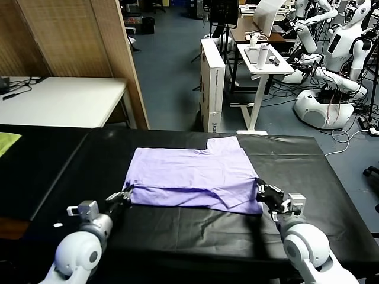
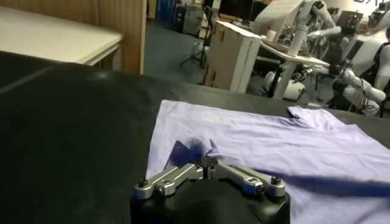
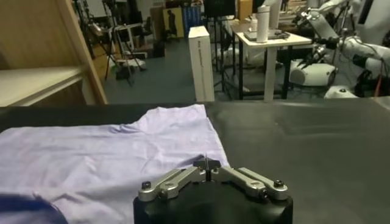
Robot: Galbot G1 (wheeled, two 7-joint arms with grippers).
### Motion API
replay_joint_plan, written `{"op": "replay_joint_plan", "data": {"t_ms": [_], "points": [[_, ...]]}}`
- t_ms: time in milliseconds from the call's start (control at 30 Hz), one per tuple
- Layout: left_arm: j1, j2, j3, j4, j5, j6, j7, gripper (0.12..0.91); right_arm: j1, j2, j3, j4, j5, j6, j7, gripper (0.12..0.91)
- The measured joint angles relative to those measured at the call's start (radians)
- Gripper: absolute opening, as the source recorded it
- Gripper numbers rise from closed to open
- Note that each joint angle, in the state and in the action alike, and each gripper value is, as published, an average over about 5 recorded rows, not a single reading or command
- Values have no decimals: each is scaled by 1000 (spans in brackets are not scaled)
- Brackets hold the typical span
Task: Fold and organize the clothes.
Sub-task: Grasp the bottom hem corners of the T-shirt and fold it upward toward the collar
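The T-shirt's upper layer is pinched by my left gripper short of its near edge, so next I open, take its near corner [image 1: 135, 202] and pull the T-shirt toward me.
The clothes are one lavender T-shirt [image 1: 189, 171] on the black table [image 1: 177, 234], its near edge held up by both grippers, with a fold line running across it near the front. My left gripper [image 1: 125, 194] is at the shirt's near left corner, shut on the fabric. In the left wrist view the T-shirt [image 2: 274, 140] puckers up into the closed left gripper [image 2: 207, 163]. My right gripper [image 1: 260, 190] is at the near right corner, also shut on the hem. The right wrist view shows the closed right gripper [image 3: 207, 162] pinching the T-shirt's [image 3: 109, 152] edge.
A yellow-green cloth [image 1: 7, 142] lies at the far left on the black cover. Behind stand a white table [image 1: 59, 100], a wooden screen [image 1: 77, 41], a white box [image 1: 212, 77], a small stand [image 1: 266, 59] and other robots [image 1: 337, 59].
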Motion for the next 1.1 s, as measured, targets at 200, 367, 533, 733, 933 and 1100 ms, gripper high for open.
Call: {"op": "replay_joint_plan", "data": {"t_ms": [200,367,533,733,933,1100], "points": [[-31,21,11,27,-1,-1,4,149,14,11,-9,-18,-8,5,-2,138],[-42,33,12,45,-2,-4,7,149,23,20,-17,-33,-10,5,-5,203],[-57,42,12,64,-4,-9,8,150,14,26,-13,-28,-14,2,-20,501],[-64,45,13,81,25,-11,16,339,-20,11,7,6,-29,1,-54,853],[-72,39,16,96,44,-19,21,716,-89,-17,36,59,-44,1,-75,906],[-62,35,12,87,46,-21,16,890,-178,-43,65,112,-56,0,-81,907]]}}
